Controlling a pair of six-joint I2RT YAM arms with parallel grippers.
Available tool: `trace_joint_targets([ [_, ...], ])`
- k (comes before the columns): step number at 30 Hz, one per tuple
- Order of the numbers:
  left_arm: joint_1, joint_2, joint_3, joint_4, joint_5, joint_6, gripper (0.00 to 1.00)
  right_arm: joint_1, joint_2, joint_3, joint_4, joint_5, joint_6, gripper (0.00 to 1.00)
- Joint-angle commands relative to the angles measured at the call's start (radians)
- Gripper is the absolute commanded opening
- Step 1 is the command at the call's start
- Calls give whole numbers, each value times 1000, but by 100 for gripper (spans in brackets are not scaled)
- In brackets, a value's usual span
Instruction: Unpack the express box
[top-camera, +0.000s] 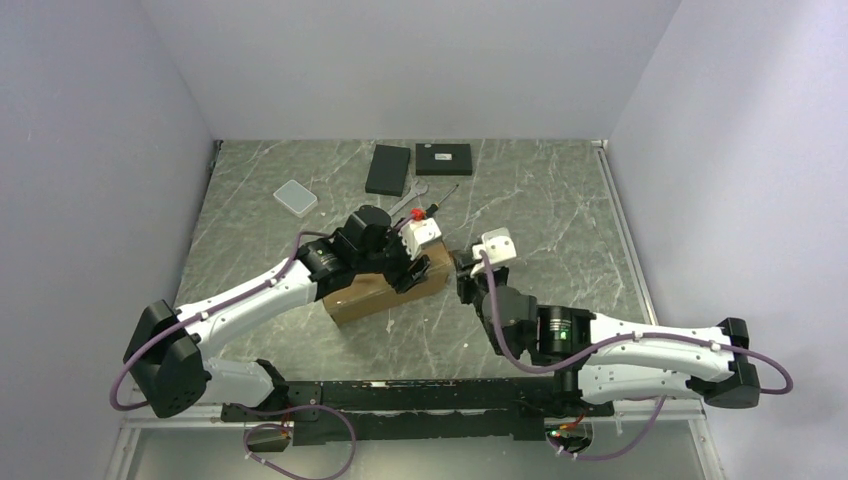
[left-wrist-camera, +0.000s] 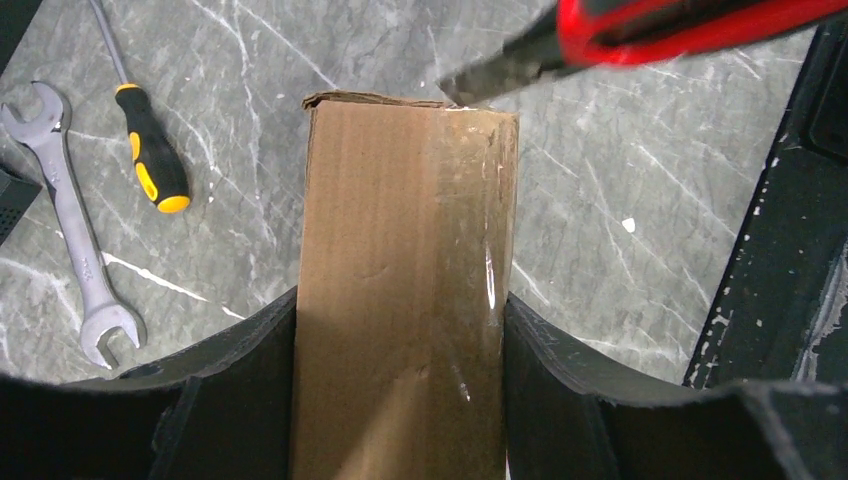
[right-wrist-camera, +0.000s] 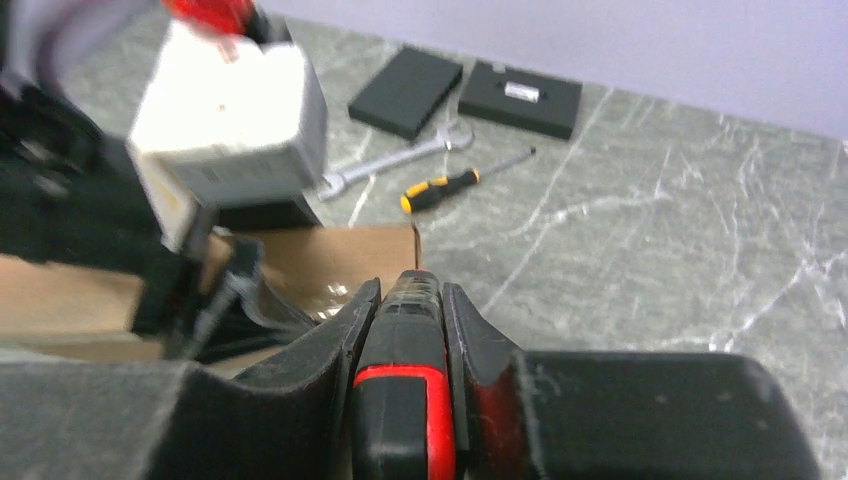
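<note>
I will use my left gripper to put the express box down flat on the marble table (top-camera: 420, 285) (left-wrist-camera: 425, 240), just in front of the yellow-black screwdriver.
The express box (top-camera: 372, 295), plain brown cardboard with clear tape, is held up on edge over the middle of the marble table. My left gripper (top-camera: 410, 270) is shut on it, one finger on each long side; in the left wrist view the box (left-wrist-camera: 405, 230) runs away from the fingers (left-wrist-camera: 250, 380). My right gripper (top-camera: 465, 275) is shut on a black and red utility knife (right-wrist-camera: 405, 400). The knife's tip (left-wrist-camera: 470, 85) is at the box's far taped end. In the right wrist view the box (right-wrist-camera: 330, 255) lies just beyond the knife.
Two flat black boxes (top-camera: 388, 170) (top-camera: 444, 158) lie at the back. A wrench (left-wrist-camera: 75, 230) and a yellow-black screwdriver (left-wrist-camera: 150, 160) lie between them and the express box. A small grey-white case (top-camera: 295, 197) sits back left. Walls enclose the table.
</note>
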Motion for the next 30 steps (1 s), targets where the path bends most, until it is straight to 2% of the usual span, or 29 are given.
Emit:
trace_joint_targets([
  [1, 5, 27, 27, 1, -38, 23, 23, 14, -15, 173, 176, 36, -120, 0],
  [5, 0, 31, 34, -6, -35, 21, 24, 14, -26, 224, 154, 56, -131, 0],
  [10, 0, 33, 57, -13, -51, -24, 23, -11, -91, 164, 185, 220, -194, 0],
  [14, 38, 23, 80, 15, -42, -156, 21, -108, -179, 126, -38, 242, -38, 0],
  [17, 112, 15, 101, 44, 13, -356, 12, -194, -230, 112, -220, 213, 107, 0],
  [20, 241, 6, 113, 34, 60, -645, 12, -235, -249, 107, -340, 190, 198, 0],
  [23, 405, -16, 73, 45, 160, -942, 11, -240, -236, 98, -335, 166, 197, 0],
  [25, 511, -47, -3, 99, 243, -1120, 16, -242, -218, 101, -336, 150, 209, 0],
  [29, 663, -56, -171, 256, 423, -1466, 26, -244, -190, 63, -229, 98, 144, 0],
  [30, 689, -55, -212, 296, 457, -1514, 26, -246, -182, 66, -234, 87, 160, 0],
])
